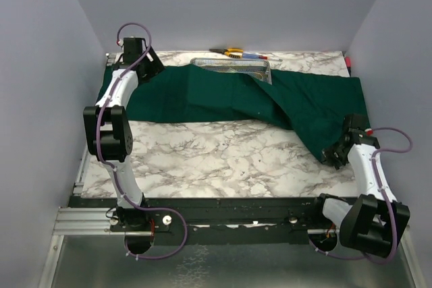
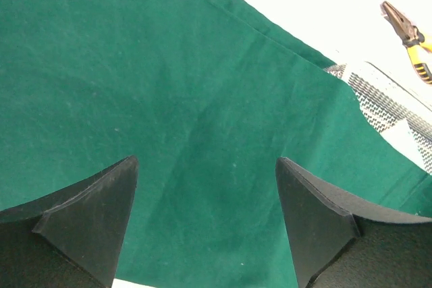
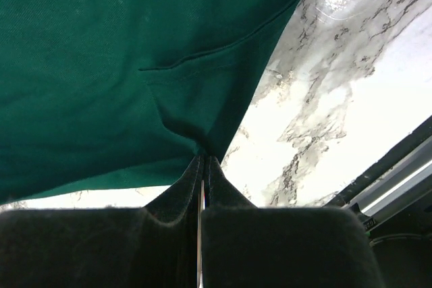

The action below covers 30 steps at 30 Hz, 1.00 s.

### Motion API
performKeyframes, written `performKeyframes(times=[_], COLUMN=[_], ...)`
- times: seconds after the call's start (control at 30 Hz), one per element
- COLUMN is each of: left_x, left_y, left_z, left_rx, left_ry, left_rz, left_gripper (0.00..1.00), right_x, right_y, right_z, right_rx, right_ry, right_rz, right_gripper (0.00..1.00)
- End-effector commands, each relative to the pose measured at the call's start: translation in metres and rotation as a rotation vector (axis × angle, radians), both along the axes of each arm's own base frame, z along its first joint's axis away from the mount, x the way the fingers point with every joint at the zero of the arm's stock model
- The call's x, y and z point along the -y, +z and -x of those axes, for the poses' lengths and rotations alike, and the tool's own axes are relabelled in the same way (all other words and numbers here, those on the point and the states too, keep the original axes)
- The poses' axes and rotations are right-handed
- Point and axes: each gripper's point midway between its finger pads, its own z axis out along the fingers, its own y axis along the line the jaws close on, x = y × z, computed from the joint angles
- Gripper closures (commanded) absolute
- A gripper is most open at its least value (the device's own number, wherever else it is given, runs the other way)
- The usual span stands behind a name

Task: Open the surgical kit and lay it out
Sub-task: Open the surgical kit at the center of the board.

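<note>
I can see the cloth's corner folded over at my right gripper's fingers, so next I open them and take the cloth's near edge farther in before I pull (image 3: 145, 177).
The surgical kit's dark green cloth wrap (image 1: 229, 96) lies spread along the back of the marble table, draped over most of the steel mesh tray (image 1: 233, 67). My left gripper (image 1: 150, 67) hovers open over the cloth's left part; in the left wrist view its fingers (image 2: 206, 187) stand wide apart above flat cloth (image 2: 169, 99), with a corner of the tray (image 2: 385, 99) showing at the right. My right gripper (image 1: 335, 155) is shut on the cloth's near right corner; the right wrist view shows cloth (image 3: 121, 65) pinched at the fingertips (image 3: 204, 160). Instruments are hidden, but a white packet's corner shows in the tray.
A yellow-handled tool (image 1: 233, 51) (image 2: 412, 38) and red and blue pens (image 1: 255, 55) lie behind the tray at the back edge. Bare marble table (image 1: 216, 153) (image 3: 324, 99) stretches in front of the cloth. Grey walls close in the left, right and back.
</note>
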Motion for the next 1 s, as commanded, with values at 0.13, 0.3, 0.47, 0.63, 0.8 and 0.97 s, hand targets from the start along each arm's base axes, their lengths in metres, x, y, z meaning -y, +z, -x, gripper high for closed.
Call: performKeyframes(times=[0.13, 0.3, 0.47, 0.63, 0.8, 0.97], left_x=[0.008, -0.002, -0.010, -0.015, -0.019, -0.022], left_y=[0.003, 0.004, 0.000, -0.004, -0.004, -0.006], left_z=[-0.005, -0.009, -0.015, -0.023, -0.028, -0.032], left_rx=[0.010, 0.017, 0.014, 0.013, 0.018, 0.018], left_ry=[0.010, 0.030, 0.039, 0.043, 0.049, 0.059], left_rz=[0.022, -0.031, -0.073, -0.084, -0.086, -0.085], left_gripper=[0.18, 0.18, 0.18, 0.18, 0.18, 0.18], right_x=[-0.004, -0.001, -0.015, -0.023, -0.027, -0.027], right_y=[0.007, 0.019, 0.009, -0.015, -0.026, -0.029], right_z=[-0.038, -0.050, -0.055, -0.044, -0.030, -0.021], right_rx=[0.084, 0.100, 0.075, 0.009, -0.050, -0.078], right_ry=[-0.013, -0.095, -0.173, -0.237, -0.261, -0.283], right_rz=[-0.063, -0.080, -0.189, -0.238, -0.252, -0.243], right_gripper=[0.54, 0.34, 0.36, 0.52, 0.58, 0.58])
